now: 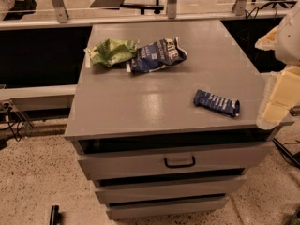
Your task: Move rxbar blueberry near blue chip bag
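Observation:
The middle of the rxbar blueberry [219, 104] is the spot my right gripper will go to next, and it will close there with both ends of the bar sticking out.
The rxbar blueberry [216, 102] is a small flat dark blue bar with white lettering. It lies on the grey cabinet top [140, 107], near the front right. The blue chip bag [157, 55] is large and wrinkly and lies at the back middle, far from the bar. My gripper [279, 102] shows as a pale yellowish shape at the right edge of the view. It is over the cabinet's right edge, to the right of the bar and apart from it. It holds nothing that I can see.
A light green bag [111, 51] lies touching the blue chip bag on its left. The cabinet has drawers, and the top one [179, 161] has a dark handle. A rail [140, 18] and chair legs are behind, and a cable lies on the floor at left.

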Controlling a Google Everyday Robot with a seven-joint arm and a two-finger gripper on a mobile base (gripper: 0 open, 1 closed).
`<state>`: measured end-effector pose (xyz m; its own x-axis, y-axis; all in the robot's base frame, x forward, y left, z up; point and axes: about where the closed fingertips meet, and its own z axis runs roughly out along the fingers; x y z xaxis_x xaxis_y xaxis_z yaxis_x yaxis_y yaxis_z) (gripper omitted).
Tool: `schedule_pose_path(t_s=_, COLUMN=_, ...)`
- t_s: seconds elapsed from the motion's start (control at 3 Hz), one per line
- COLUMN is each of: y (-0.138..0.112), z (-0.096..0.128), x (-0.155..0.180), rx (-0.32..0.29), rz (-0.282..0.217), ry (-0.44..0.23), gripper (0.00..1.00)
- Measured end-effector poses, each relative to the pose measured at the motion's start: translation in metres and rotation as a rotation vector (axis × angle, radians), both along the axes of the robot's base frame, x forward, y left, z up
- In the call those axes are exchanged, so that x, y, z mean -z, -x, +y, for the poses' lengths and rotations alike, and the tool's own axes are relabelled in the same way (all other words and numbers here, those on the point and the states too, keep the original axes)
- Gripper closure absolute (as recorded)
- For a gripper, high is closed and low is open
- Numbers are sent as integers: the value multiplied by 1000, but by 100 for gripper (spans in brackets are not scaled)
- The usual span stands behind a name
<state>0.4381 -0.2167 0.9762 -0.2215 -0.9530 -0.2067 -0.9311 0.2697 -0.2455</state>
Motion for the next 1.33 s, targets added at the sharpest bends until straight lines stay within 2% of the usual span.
schedule_pose_path(t_s=0.33, y=-2, z=1, x=1, rx=-5, rz=3, ry=-13, gripper=0)
schedule_pose_path(t_s=0.67, y=-11, z=6, x=6, rx=-30, rz=20, ry=-71, gripper=0)
schedule_pose_path(t_s=1.33, y=-56, z=25, x=51, rx=-68, rz=103, ry=-161, gripper=0)
